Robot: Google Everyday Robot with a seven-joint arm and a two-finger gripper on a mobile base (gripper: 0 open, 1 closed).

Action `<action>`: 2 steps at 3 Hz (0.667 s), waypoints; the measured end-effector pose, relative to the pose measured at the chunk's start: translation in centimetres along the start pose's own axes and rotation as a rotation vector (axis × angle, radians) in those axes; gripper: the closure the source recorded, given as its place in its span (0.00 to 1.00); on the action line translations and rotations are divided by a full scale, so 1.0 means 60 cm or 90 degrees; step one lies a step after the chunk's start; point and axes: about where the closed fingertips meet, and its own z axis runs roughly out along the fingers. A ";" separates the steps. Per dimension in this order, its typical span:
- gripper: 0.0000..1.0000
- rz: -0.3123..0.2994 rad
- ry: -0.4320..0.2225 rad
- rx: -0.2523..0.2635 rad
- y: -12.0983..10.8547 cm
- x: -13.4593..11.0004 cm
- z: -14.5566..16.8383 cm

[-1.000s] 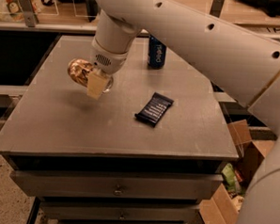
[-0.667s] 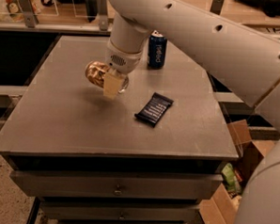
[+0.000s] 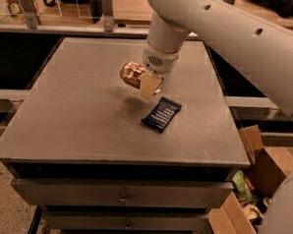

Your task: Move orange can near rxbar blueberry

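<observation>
Next, my gripper releases the orange can on the grey table (image 3: 158, 79) behind the rxbar blueberry. The orange can is now in the air above the table.
My gripper (image 3: 147, 84) is shut on the orange can (image 3: 132, 74), a golden-orange can with brownish patterning. It holds the can on its side in the air above the middle of the grey table (image 3: 78, 110). The rxbar blueberry (image 3: 161, 114), a flat dark navy wrapper with pale text, lies on the table just below and to the right of the can. The can and the bar are apart. The dark blue can is hidden behind my arm.
My white arm (image 3: 229, 34) reaches in from the upper right over the table's back half. Cardboard boxes (image 3: 251, 193) with clutter stand on the floor at the right. Drawers (image 3: 122, 199) sit under the tabletop.
My gripper has carried the orange can to the right, from the table's left part to just beside the rxbar. The bar has not moved.
</observation>
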 end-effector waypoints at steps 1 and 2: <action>1.00 -0.017 -0.001 0.022 -0.024 0.040 -0.013; 1.00 -0.078 -0.019 0.045 -0.033 0.071 -0.027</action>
